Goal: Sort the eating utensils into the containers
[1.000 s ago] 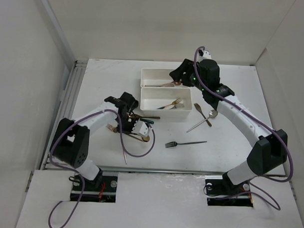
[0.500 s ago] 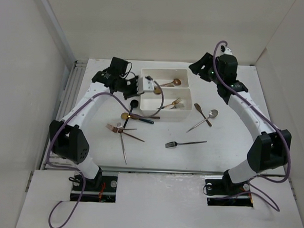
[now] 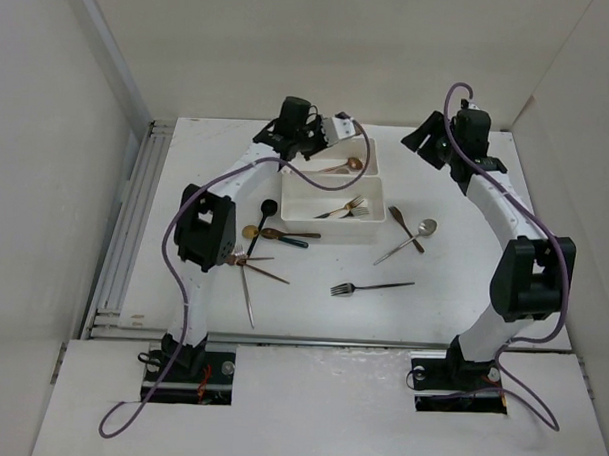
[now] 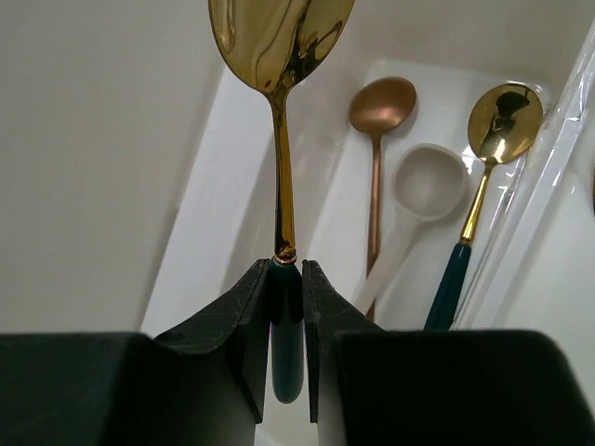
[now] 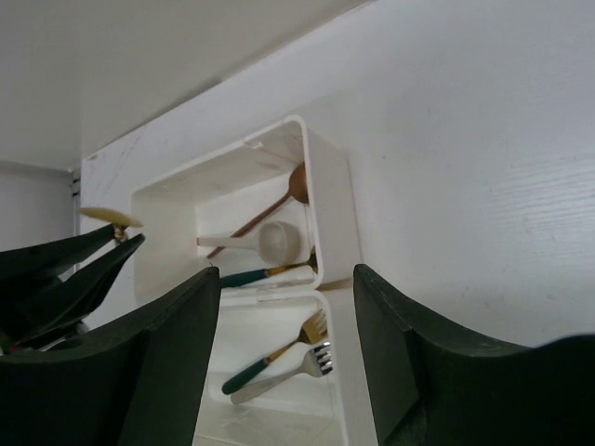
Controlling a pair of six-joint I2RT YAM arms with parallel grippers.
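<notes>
The silver spoon is next for my right gripper, which should go to it and close on the middle of its handle [image 3: 405, 243], near where it crosses the brown fork.
My left gripper [image 4: 286, 269] is shut on the dark-teal handle of a gold spoon [image 4: 279, 37] and holds it above the far white tray [image 4: 209, 195]. In the top view this gripper [image 3: 338, 134] hangs over that tray [image 3: 292, 148]. The tray holds a copper spoon [image 4: 376, 102], a white spoon [image 4: 423, 186] and a teal-handled gold spoon [image 4: 502, 121]. The near tray [image 3: 295, 203] holds forks [image 5: 311, 339]. My right gripper [image 5: 286, 279] is open and empty, raised right of the trays [image 3: 428, 140]. Loose utensils lie on the table.
A cluster of spoons and forks [image 3: 254, 248] lies left of the near tray. A black fork [image 3: 370, 287] lies in front of it. A wooden fork and a silver spoon [image 3: 412, 230] lie to its right. White walls enclose the table [image 3: 462, 314] at the back and both sides.
My left arm has swung from the utensil cluster at the front left up over the far tray, carrying the teal-handled gold spoon. My right gripper has drawn back to the right, off the far tray.
</notes>
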